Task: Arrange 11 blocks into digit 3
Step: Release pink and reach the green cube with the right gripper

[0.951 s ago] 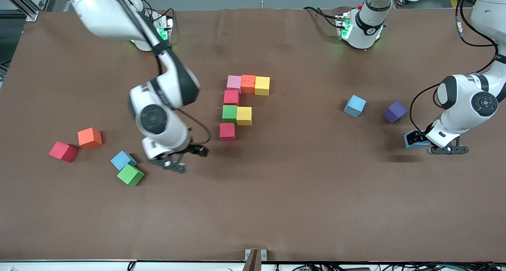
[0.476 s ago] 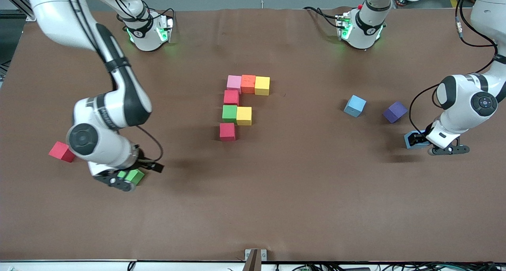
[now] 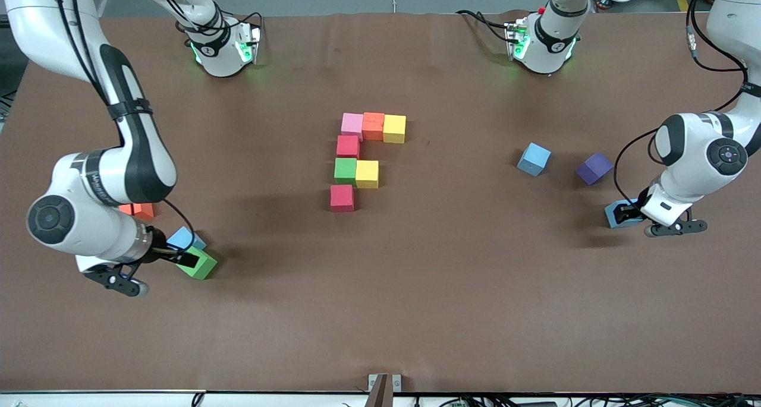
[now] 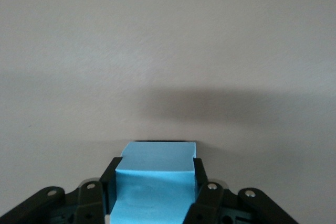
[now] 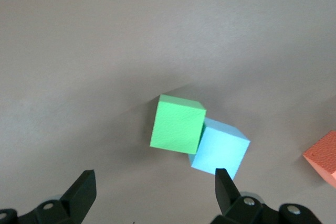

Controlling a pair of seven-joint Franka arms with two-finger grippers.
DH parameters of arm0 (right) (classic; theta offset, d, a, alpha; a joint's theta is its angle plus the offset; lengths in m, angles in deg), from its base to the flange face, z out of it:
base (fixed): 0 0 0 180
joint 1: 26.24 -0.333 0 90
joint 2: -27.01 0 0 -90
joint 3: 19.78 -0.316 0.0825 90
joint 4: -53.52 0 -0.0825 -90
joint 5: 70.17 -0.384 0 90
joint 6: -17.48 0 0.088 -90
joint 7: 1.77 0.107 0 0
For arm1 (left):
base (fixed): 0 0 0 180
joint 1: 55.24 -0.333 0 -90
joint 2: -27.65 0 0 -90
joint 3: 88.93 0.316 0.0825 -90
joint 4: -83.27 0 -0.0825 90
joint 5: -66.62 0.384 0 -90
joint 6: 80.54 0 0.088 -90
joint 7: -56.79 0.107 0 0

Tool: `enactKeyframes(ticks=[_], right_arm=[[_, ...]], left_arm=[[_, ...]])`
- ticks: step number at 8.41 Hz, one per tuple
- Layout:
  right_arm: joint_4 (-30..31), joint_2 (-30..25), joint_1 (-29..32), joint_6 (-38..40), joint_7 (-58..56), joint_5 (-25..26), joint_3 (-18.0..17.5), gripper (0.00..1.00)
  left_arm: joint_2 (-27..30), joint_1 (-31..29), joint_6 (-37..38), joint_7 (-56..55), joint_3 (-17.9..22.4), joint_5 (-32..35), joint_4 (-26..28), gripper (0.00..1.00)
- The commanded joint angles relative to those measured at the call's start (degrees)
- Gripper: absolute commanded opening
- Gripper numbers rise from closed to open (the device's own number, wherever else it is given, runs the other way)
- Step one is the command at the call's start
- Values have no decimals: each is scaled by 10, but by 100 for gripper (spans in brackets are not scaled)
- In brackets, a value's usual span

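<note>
The robot's right gripper needs to next move to the loose green block touching a blue block and close on the green block's sides [image 3: 199, 264] [image 5: 176, 126].
My left gripper [image 3: 624, 212] is shut on a blue block [image 3: 611, 215] at the left arm's end of the table; the block [image 4: 155, 182] fills the gap between the fingers [image 4: 202, 179]. The partial digit 3 stands mid-table: pink [image 3: 352, 125], orange [image 3: 373, 125], yellow [image 3: 394, 128], red [image 3: 348, 146], green [image 3: 345, 170], yellow [image 3: 367, 173], red [image 3: 342, 197]. My right gripper [image 3: 119, 279] hangs open with nothing between its fingers, beside a green block [image 3: 199, 264] that touches a blue one [image 3: 183, 238]. Both blocks show ahead of the right gripper [image 5: 155, 192]: green [image 5: 177, 124], blue [image 5: 219, 148].
A loose blue block [image 3: 533, 158] and a purple block [image 3: 594, 168] lie between the figure and my left gripper. An orange block [image 3: 140, 210] peeks out from under the right arm, also seen as the orange block [image 5: 323, 163] at the right wrist view's edge.
The left gripper has closed on the blue block. The right arm has swung from beside the figure to its own end of the table, past the green and blue blocks, covering a red block.
</note>
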Motion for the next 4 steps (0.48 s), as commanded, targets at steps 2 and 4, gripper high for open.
enactKeyframes(ticks=[2,4], right_arm=[[11,-3,45,-39,-5,1,-10,100],[14,28,51,-78,-26,3,-9,100]], left_arm=[[12,-2,102,-106,-74,-1,-63,24],[10,3,130,-190,-114,0,-81,24]])
